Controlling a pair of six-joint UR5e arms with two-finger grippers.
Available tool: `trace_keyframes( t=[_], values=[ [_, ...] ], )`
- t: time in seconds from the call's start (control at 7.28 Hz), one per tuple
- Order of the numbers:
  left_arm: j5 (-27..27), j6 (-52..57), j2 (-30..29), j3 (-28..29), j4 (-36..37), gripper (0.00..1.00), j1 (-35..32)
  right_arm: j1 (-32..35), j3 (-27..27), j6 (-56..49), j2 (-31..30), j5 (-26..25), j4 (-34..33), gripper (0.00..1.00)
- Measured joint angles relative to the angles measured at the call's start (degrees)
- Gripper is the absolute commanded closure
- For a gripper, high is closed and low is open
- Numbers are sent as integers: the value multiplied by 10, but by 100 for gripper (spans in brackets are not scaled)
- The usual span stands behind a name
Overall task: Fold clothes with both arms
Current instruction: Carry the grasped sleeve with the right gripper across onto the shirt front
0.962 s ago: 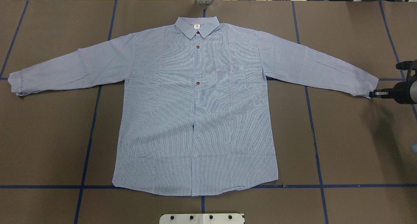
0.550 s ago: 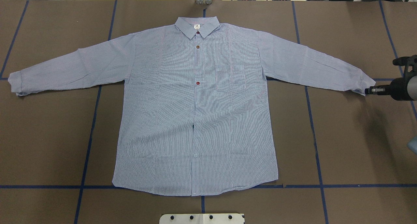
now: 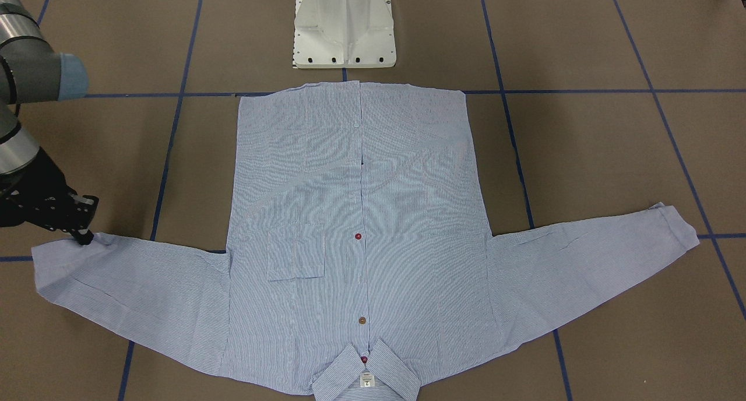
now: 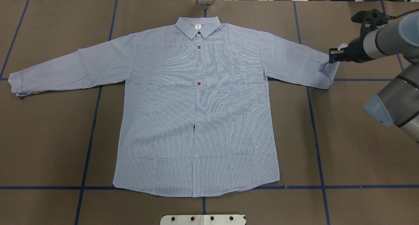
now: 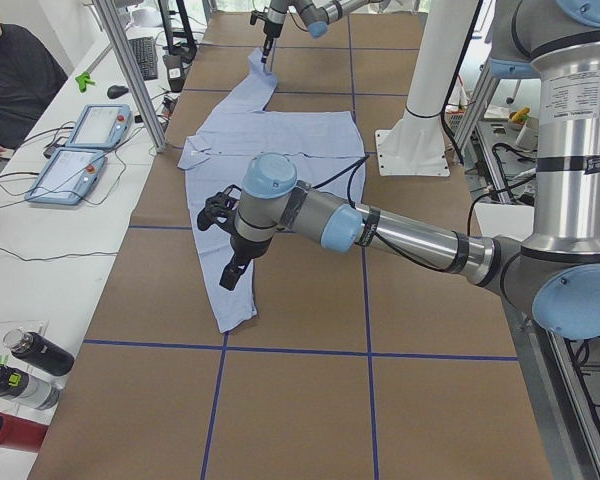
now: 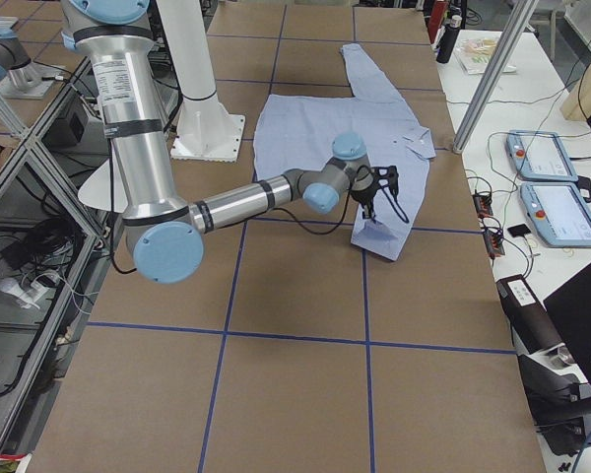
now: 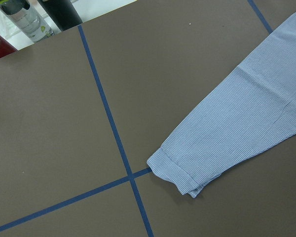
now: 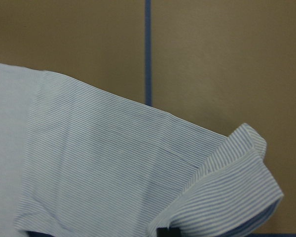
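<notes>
Next, my right gripper lets go of the sleeve cuff on the shirt front across the button line from the pocket (image 3: pixel 406 283).
The light blue striped shirt (image 4: pixel 196 104) lies flat, front up, collar at the far side; it also shows in the front-facing view (image 3: pixel 355 214). In the overhead view my right gripper (image 4: pixel 331 56) is shut on the right sleeve's cuff (image 8: pixel 237 187) and holds it above the table, with the sleeve end bent back. The front-facing view shows this gripper (image 3: pixel 84 236) at that cuff. The left sleeve's cuff (image 4: pixel 14 84) lies flat and also shows in the left wrist view (image 7: pixel 177 173). My left gripper (image 5: pixel 230 272) hangs over that sleeve end; I cannot tell whether it is open.
The white pedestal base (image 4: pixel 203 219) stands at the table's near edge, below the shirt's hem. Blue tape lines cross the brown table cover. Bottles (image 7: pixel 24 17) stand past the table's left end. Two teach pendants (image 5: pixel 80 150) lie on the side bench.
My right gripper has lifted the right cuff and carried it left and toward the far side. The sleeve end is now bent back and off the table. The rest of the shirt has not moved.
</notes>
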Motion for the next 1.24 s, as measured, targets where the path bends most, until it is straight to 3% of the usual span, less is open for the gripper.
trace_keyframes(
  t=[0.27, 0.82, 1.24],
  values=[
    [-8, -1, 0, 1, 1, 0, 0, -63, -27, 70, 159, -64, -125, 100],
    [-9, 0, 0, 5, 1, 0, 0, -182, -239, 145, 435, -230, -156, 100],
    [-9, -1, 0, 6, 3, 0, 0, -252, -322, 150, 510, -303, -153, 96]
  ],
)
